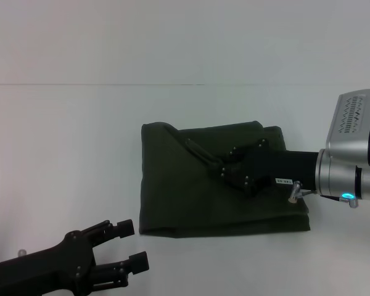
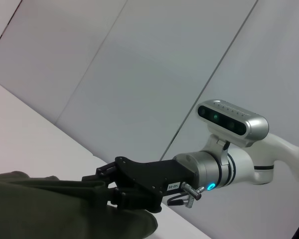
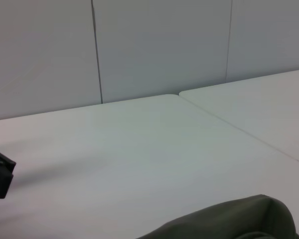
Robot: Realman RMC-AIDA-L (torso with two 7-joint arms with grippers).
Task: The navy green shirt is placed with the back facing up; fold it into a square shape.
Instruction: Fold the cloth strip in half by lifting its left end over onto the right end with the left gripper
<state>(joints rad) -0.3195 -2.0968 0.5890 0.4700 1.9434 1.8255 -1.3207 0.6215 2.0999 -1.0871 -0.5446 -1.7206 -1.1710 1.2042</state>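
Note:
The shirt's top layer runs at a slant in a fold across the middle, so next my right gripper grips its end again and spreads it out over the far corner (image 1: 275,132).
The navy green shirt (image 1: 222,197) lies folded into a rough rectangle in the middle of the white table, plain side up, with one layer's edge showing along its far side. My right gripper (image 1: 198,153) reaches in from the right and holds a fold at the shirt's upper middle. The left wrist view shows that right gripper (image 2: 103,180) with the raised cloth between its fingers. My left gripper (image 1: 131,246) stands open near the table's front left, off the shirt, with nothing between its fingers. A corner of the shirt (image 3: 229,221) shows in the right wrist view.
The white table (image 1: 61,142) spreads bare around the shirt, with a seam (image 1: 111,84) running across its far part. Pale wall panels (image 3: 159,45) stand behind the table.

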